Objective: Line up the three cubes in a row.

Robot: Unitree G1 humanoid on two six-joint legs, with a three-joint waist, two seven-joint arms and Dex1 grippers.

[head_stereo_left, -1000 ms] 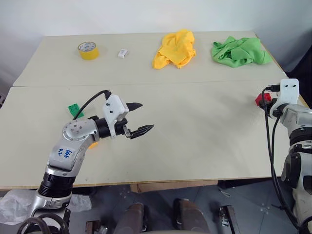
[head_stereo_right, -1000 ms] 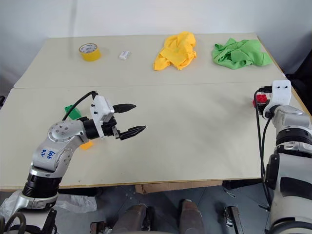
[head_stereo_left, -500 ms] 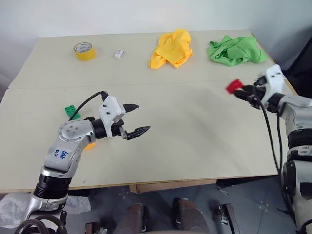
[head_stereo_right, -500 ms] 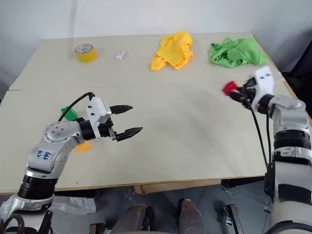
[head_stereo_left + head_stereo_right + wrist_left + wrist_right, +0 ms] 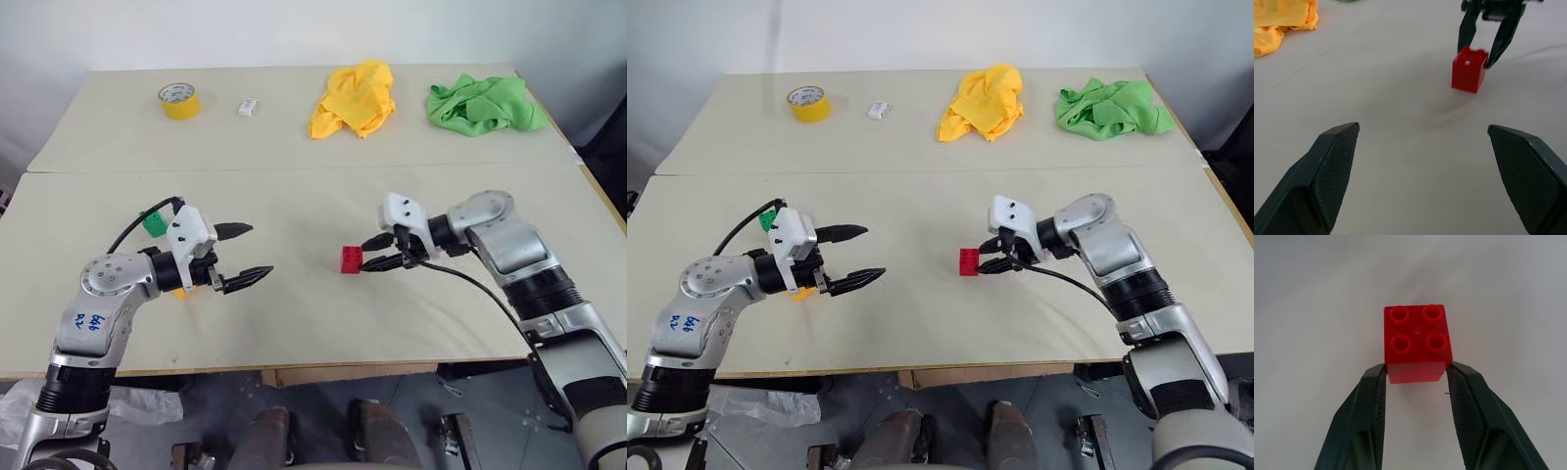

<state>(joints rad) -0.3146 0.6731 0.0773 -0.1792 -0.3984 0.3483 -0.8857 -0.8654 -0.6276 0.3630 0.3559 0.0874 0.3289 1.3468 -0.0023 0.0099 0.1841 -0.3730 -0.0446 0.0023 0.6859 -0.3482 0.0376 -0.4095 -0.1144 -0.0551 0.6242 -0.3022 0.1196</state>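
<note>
The green cube is behind my left gripper's wrist, so that gripper should go back to it next and close on the green cube's two sides (image 5: 154,223).
Near the middle of the table, my right gripper (image 5: 372,258) is shut on the red cube (image 5: 351,259), its fingers pinching the cube's two sides (image 5: 1417,342). The cube sits low over the tabletop; whether it touches I cannot tell. My left gripper (image 5: 257,251) hangs open to the left, pointing at the red cube (image 5: 1469,69) across a stretch of bare table. The green cube (image 5: 153,222) lies behind the left wrist. Beneath that wrist the orange-yellow cube (image 5: 801,293) shows as a partly hidden corner.
Along the far board lie a yellow tape roll (image 5: 177,100), a small white block (image 5: 246,107), a crumpled yellow cloth (image 5: 353,98) and a green cloth (image 5: 482,105). A seam (image 5: 294,168) separates the two table boards. The front edge runs just below both arms.
My right gripper has swung from the table's right edge to the middle, carrying the red cube and turning to point left. The left gripper drifted slightly left and stayed open.
</note>
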